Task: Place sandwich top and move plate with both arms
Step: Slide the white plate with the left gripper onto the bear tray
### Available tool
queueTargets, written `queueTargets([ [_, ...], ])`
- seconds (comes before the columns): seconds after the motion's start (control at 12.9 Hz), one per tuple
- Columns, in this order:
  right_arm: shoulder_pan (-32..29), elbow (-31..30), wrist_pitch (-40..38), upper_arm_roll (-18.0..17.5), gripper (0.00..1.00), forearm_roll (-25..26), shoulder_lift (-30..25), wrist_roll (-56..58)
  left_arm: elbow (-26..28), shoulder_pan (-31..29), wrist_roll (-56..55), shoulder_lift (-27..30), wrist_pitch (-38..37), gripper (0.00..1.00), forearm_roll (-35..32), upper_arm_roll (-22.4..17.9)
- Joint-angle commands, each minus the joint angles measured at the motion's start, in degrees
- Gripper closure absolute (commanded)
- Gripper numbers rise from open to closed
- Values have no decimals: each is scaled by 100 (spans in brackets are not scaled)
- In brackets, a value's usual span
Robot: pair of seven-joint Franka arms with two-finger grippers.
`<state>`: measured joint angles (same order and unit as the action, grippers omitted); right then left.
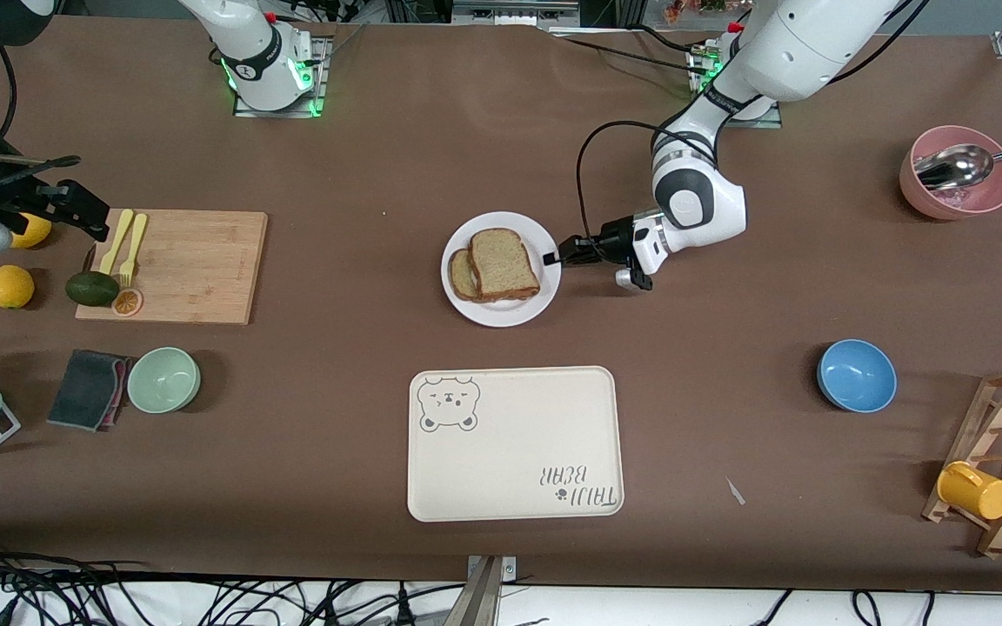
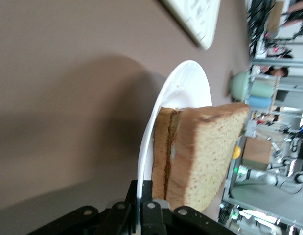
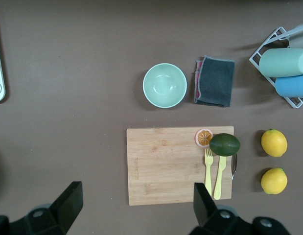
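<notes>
Next, I set the white plate down on the middle of the cream bear tray (image 1: 521, 452) using my left gripper.
The white plate (image 1: 501, 311) is held up above mid-table, farther from the front camera than the tray. On it the sandwich top (image 1: 504, 263), a plain brown slice, rests on a lower slice (image 1: 464, 275). My left gripper (image 1: 556, 256) is shut on the plate's rim at the side toward the left arm's end. The left wrist view shows the plate (image 2: 183, 83) edge-on, pinched in the left gripper (image 2: 147, 196), with the sandwich top (image 2: 210, 152) beside it. My right gripper (image 1: 83, 193) hangs open and holds nothing, over the cutting board's end, as the right wrist view (image 3: 137, 196) shows.
A cream bear tray (image 1: 514, 443) lies nearer the front camera than the plate. A wooden cutting board (image 1: 188, 265) carries a fork, a knife and an avocado. A green bowl (image 1: 163, 379), a blue bowl (image 1: 856, 376), a pink bowl (image 1: 958, 183) with a spoon and a mug rack (image 1: 1001, 461) stand around.
</notes>
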<state>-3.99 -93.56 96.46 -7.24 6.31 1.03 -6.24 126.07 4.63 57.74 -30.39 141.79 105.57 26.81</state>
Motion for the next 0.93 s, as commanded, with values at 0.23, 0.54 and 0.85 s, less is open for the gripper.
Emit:
queueTargets([
  [0.23, 12, -13, -39, 4, 0, 73, -24, 80, -776, -6, -624, 209, 6, 100, 245, -79],
  [0.54, 21, -13, 22, -5, 0, 46, -15, 62, -1539, 47, -720, -264, 436, 100, -219, -263],
  [0.85, 12, -48, -65, 12, 0, -419, -59, 27, -2541, 153, -1728, -976, 638, 100, -1203, -448],
])
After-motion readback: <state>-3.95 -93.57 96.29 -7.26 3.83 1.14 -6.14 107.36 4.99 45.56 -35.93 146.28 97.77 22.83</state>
